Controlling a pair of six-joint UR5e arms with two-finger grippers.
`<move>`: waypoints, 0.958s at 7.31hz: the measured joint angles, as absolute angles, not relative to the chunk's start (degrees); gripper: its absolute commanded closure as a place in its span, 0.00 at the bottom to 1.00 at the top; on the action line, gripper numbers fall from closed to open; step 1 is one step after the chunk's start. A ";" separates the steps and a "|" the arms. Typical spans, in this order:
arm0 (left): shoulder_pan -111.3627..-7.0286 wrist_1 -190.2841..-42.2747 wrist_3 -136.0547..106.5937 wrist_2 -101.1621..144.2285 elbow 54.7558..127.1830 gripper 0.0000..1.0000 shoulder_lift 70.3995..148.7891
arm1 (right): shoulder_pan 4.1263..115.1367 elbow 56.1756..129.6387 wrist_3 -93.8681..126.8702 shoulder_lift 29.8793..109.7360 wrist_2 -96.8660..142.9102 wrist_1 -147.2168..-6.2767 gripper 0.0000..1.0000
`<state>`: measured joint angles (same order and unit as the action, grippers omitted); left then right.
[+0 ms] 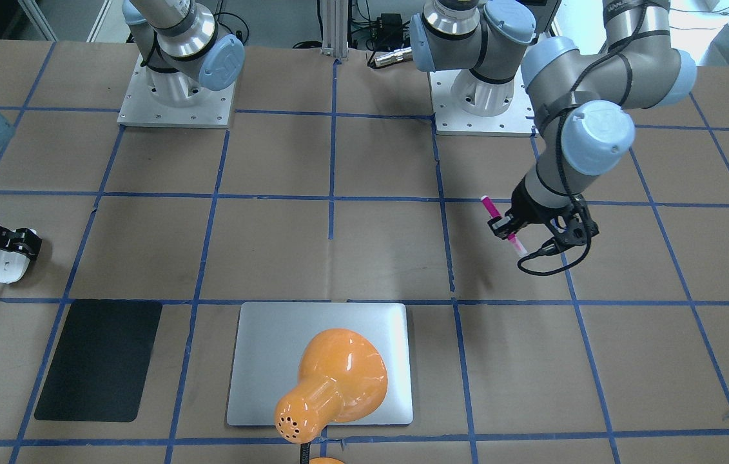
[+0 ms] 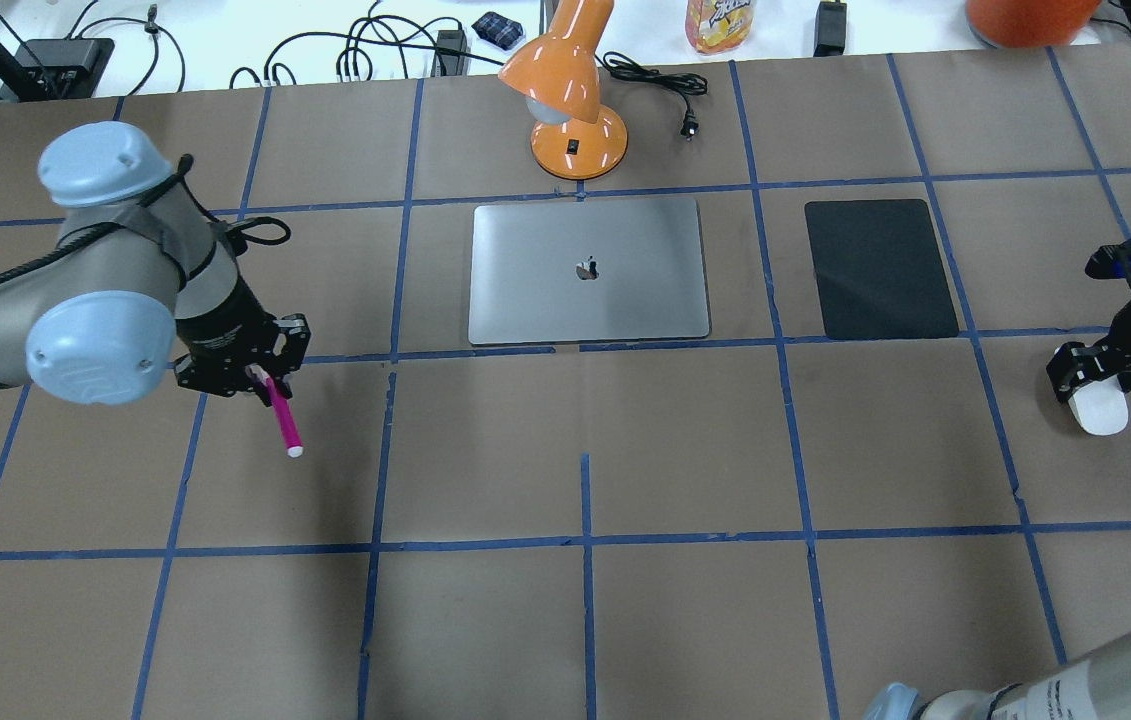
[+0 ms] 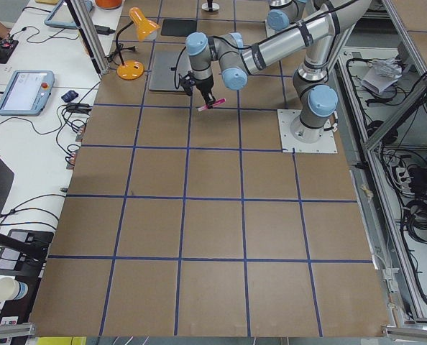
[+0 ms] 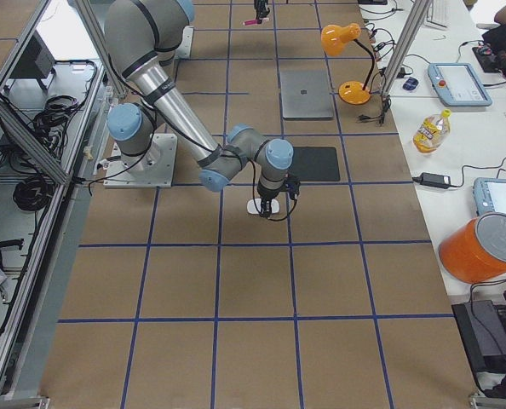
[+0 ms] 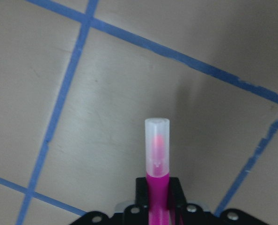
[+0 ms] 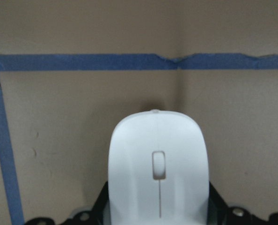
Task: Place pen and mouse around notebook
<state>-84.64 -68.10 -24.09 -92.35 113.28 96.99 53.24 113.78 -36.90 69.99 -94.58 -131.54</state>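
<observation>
The robot's left gripper should set the magenta pen down on the table [image 1: 329,243] by the end of the short blue tape that faces the notebook.
The silver-grey notebook [image 2: 587,270] lies flat at the far middle of the table, also seen in the front view [image 1: 261,361]. My left gripper [image 2: 260,378] hangs above the table, left of the notebook, shut on the magenta pen [image 2: 282,420]. The pen's pale cap [image 5: 157,145] points away from the fingers. In the front view the pen [image 1: 490,209] hangs tilted in that gripper [image 1: 503,227]. My right gripper [image 2: 1090,385] is at the far right, shut on the white mouse [image 2: 1097,412], which fills the right wrist view [image 6: 157,164]. Whether the mouse touches the table I cannot tell.
A thin black mat [image 2: 880,268] lies between the notebook and the mouse. An orange desk lamp [image 2: 570,90] stands behind the notebook, its shade [image 1: 335,383] covering part of the notebook in the front view. Blue tape lines grid the brown table.
</observation>
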 measured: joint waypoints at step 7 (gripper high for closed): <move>-103.59 -59.93 -80.84 -84.89 107.25 0.96 106.30 | 76.98 95.94 -9.81 59.06 -90.37 -129.04 0.77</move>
<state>-103.59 -59.93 -80.84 -84.89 107.25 106.30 76.98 95.94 -9.81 59.06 -90.37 -129.04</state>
